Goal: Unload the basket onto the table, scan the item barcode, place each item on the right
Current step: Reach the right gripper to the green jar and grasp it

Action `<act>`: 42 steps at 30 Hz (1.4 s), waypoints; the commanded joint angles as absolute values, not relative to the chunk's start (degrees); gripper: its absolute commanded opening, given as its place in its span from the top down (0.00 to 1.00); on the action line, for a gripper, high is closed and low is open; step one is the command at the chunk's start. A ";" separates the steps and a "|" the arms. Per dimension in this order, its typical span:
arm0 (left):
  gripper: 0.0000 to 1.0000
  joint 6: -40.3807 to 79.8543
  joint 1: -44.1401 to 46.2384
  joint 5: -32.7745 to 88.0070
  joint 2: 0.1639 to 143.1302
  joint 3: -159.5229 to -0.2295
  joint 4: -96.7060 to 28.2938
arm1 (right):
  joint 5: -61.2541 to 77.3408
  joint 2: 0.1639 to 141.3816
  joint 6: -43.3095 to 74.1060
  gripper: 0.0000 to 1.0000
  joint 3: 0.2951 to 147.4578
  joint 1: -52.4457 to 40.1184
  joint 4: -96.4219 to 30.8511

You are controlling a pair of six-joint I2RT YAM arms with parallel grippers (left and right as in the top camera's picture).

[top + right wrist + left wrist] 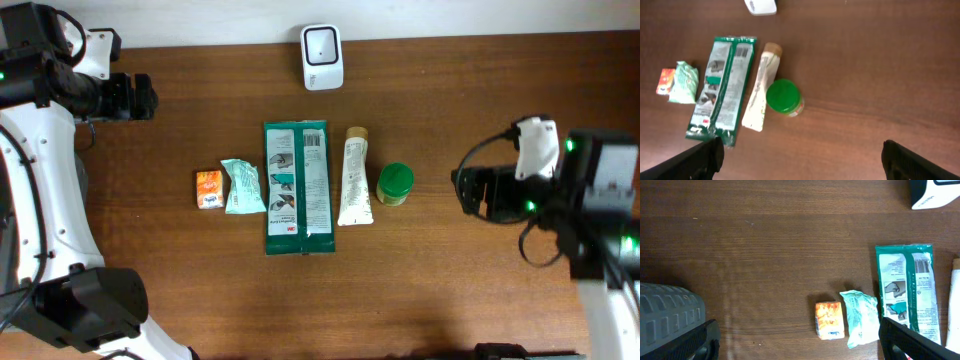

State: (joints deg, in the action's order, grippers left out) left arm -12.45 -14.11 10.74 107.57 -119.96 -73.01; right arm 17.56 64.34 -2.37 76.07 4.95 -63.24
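Note:
The robot's right gripper should next move to the green-lidded jar beside the white tube and close on the jar's lid [396, 179] [783, 96].
Five items lie in a row mid-table: a small orange box [209, 188], a mint packet [242, 186], a long green package [297, 188] with its barcode facing up, a white tube [355, 188] and a green-lidded jar [395, 184]. Behind them stands the white scanner [322, 56]. My left gripper [140, 97] hovers open at the far left, well away from the items. My right gripper [475, 192] is open to the right of the jar, holding nothing. The left wrist view shows the orange box [830, 320] and mint packet [861, 317] between the spread fingers.
The brown wooden table [480, 90] ends at a pale back edge just behind the scanner. A grey ribbed block [667, 312] sits at the left of the left wrist view. Black cables hang off the right arm [600, 190].

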 commanded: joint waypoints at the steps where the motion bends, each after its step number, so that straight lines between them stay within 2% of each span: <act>1: 0.01 -13.17 -14.11 11.60 106.91 -120.38 -72.97 | 18.59 72.34 -2.76 0.02 83.61 5.28 -68.71; 8: 0.01 -13.17 -14.11 11.60 106.91 -120.38 -72.97 | 26.06 82.28 -2.66 0.02 84.99 5.26 -67.61; 11: 0.01 -13.17 -14.11 11.60 106.91 -120.38 -72.97 | 27.83 85.76 -6.94 0.02 84.99 3.77 -66.61; 18: 0.01 -13.17 -14.11 11.60 106.91 -120.38 -72.97 | 14.02 93.93 -6.63 0.02 84.99 -6.81 -64.45; 22: 0.01 -13.17 -14.11 11.60 106.91 -120.38 -72.97 | 11.00 97.80 -6.59 0.02 84.99 -10.37 -61.45; 32: 0.01 -13.17 -14.11 11.60 106.91 -120.38 -72.97 | 4.19 105.14 -6.13 0.02 84.97 -15.75 -55.99; 42: 0.01 -13.17 -14.11 11.60 106.91 -120.38 -72.97 | 4.27 109.32 -3.75 0.02 84.93 -15.79 -55.55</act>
State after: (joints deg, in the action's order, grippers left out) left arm -12.45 -14.11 10.76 107.57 -119.96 -73.06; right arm 5.17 107.50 -5.32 83.81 -15.70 -55.44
